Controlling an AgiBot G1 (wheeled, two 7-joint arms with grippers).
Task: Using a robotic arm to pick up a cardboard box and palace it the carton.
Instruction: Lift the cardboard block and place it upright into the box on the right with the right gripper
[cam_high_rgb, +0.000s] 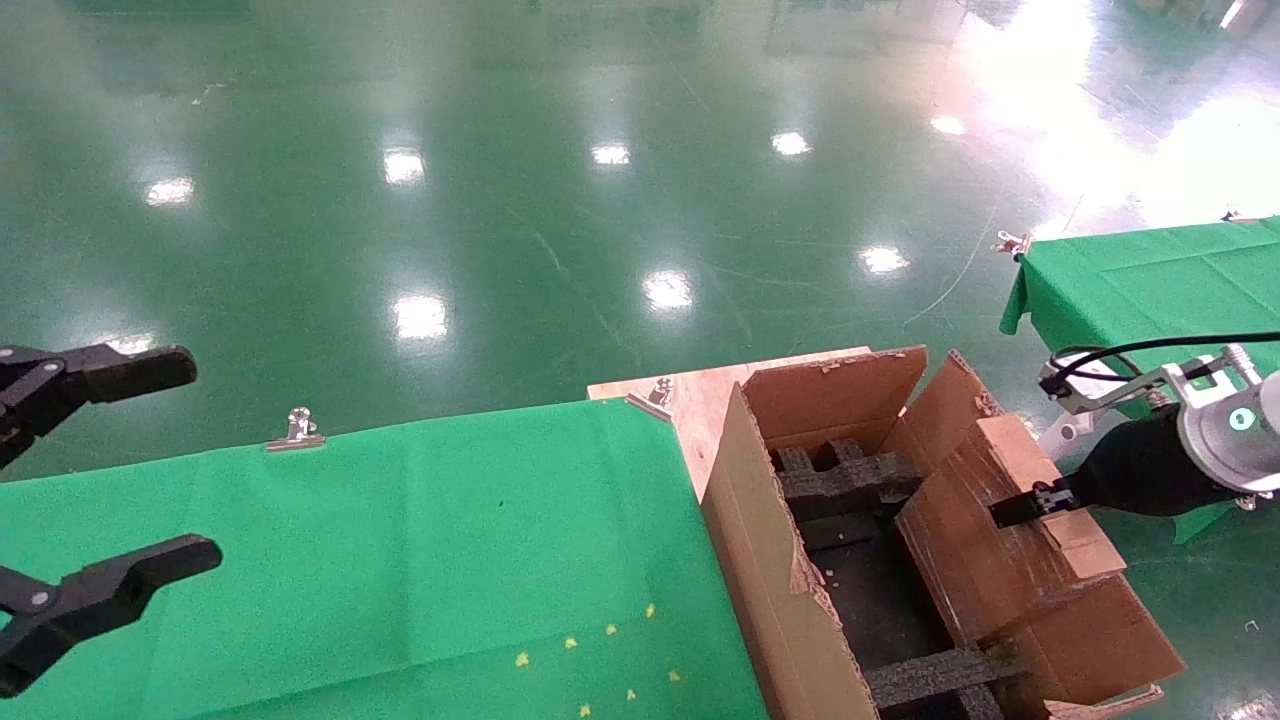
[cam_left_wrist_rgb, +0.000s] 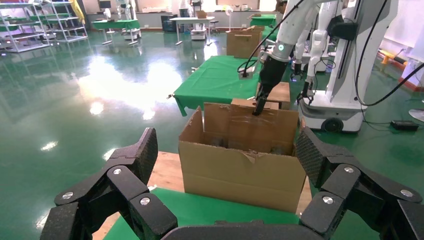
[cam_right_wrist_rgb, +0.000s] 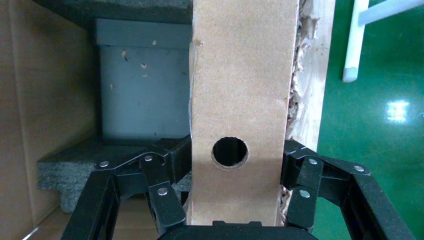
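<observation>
Next, my right gripper lets go of the cardboard box between the black foam blocks inside the carton (cam_high_rgb: 953, 574), against the carton's torn side.
My right arm (cam_high_rgb: 1215, 430), white with a green light ring, has its gripper (cam_high_rgb: 1035, 497) shut on the small cardboard box (cam_high_rgb: 1055, 520). It holds the box on edge at the right-hand wall of the carton (cam_high_rgb: 770, 570). In the right wrist view the box's narrow face with the round hole (cam_right_wrist_rgb: 240, 90) stands between the fingers (cam_right_wrist_rgb: 160, 195). Black foam (cam_right_wrist_rgb: 75, 170) lies on one side of it and the carton's torn wall (cam_right_wrist_rgb: 310, 75) on the other. The left wrist view shows the taped box (cam_left_wrist_rgb: 245, 125) standing in the carton (cam_left_wrist_rgb: 240, 172). My left gripper (cam_high_rgb: 200, 460) is open and empty at the far left.
The carton has ragged flaps and black foam blocks (cam_high_rgb: 850, 480) inside. It sits on a wooden board (cam_high_rgb: 700, 390) beside the green-cloth table (cam_high_rgb: 400, 560), which has a metal clip (cam_high_rgb: 297, 430) at its far edge. A second green table (cam_high_rgb: 1150, 280) stands behind my right arm.
</observation>
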